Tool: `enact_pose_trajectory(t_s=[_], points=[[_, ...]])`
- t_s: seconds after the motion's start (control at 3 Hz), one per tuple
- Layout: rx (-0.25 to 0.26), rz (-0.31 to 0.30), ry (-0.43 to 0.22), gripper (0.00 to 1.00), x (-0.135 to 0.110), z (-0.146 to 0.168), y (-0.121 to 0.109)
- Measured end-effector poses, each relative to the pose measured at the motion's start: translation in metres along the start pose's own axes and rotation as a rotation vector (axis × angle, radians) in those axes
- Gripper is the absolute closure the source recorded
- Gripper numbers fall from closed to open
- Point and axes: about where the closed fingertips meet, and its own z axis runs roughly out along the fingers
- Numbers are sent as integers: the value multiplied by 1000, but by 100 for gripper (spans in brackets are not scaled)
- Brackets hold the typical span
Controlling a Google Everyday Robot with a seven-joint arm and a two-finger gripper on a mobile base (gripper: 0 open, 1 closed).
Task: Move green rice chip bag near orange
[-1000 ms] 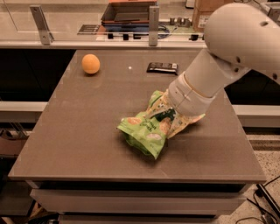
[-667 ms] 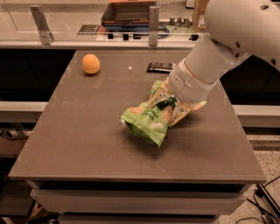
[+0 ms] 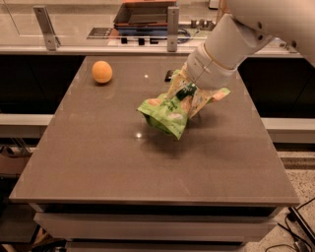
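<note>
The gripper should release the green rice chip bag on the table (image 3: 132, 85) between the orange and the black bar. The bag now hangs above the table's middle.
The green rice chip bag (image 3: 165, 111) hangs crumpled above the middle of the brown table (image 3: 98, 162), with its shadow on the table beneath it. My gripper (image 3: 189, 91) comes in from the upper right and is shut on the bag's upper end; the white arm covers most of the fingers. The orange (image 3: 102, 72) sits on the table at the far left, well to the left of the bag and apart from it.
A small flat black bar (image 3: 169, 75) lies at the table's far edge, partly hidden behind the bag and arm. A counter with metal posts (image 3: 172, 22) and a dark tray (image 3: 145, 15) runs behind the table.
The gripper has carried the bag up off the table and toward the far side, slightly closer to the orange. The orange has not moved.
</note>
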Motion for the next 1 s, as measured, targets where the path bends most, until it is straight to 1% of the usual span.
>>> enact_pose_trajectory(t_s=[0.33, 0.67, 1.0], points=[[63, 16, 12, 100, 24, 14, -33], [116, 4, -5, 100, 43, 34, -65], [146, -39, -40, 100, 52, 55, -97]])
